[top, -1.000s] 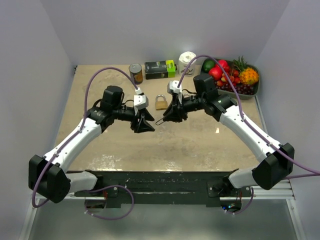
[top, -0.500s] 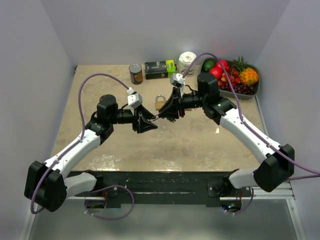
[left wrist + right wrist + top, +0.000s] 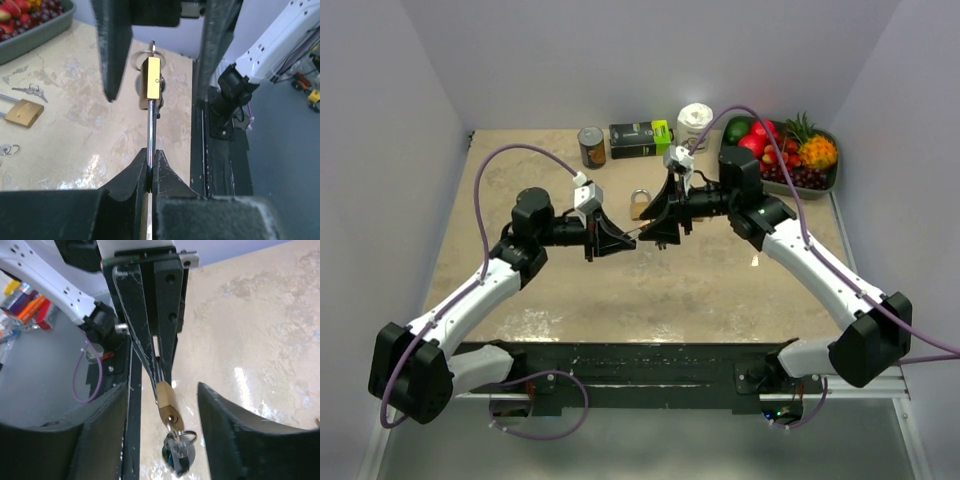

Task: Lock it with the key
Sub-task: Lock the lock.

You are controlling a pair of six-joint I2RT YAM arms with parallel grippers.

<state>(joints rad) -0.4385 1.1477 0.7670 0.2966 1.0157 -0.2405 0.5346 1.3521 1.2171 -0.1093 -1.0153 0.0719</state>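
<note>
The lock body sits at a slant as my left gripper holds the shackle, so my right gripper will pinch the brass sides (image 3: 170, 412) and straighten it before turning the key.
A small brass padlock (image 3: 151, 82) hangs in the air between my two arms. My left gripper (image 3: 150, 172) is shut on its steel shackle (image 3: 150, 135). The key (image 3: 178, 447) sticks in the bottom of the padlock (image 3: 166, 401), with a ring and a dark head dangling from it. My right gripper (image 3: 161, 387) is open, one finger on each side of the lock body, touching neither lock nor key. From above, the left gripper (image 3: 626, 240) and the right gripper (image 3: 655, 226) meet tip to tip over the middle of the table.
A second brass padlock (image 3: 642, 205) lies on the table just behind the grippers, with loose keys (image 3: 27, 90) beside it. Along the back stand a can (image 3: 591, 146), a green-black box (image 3: 641, 138), a white roll (image 3: 695, 122) and a fruit tray (image 3: 832, 180).
My left gripper moved right and closed on the padlock's shackle. My right gripper let go, its jaws standing wider around the lock body.
</note>
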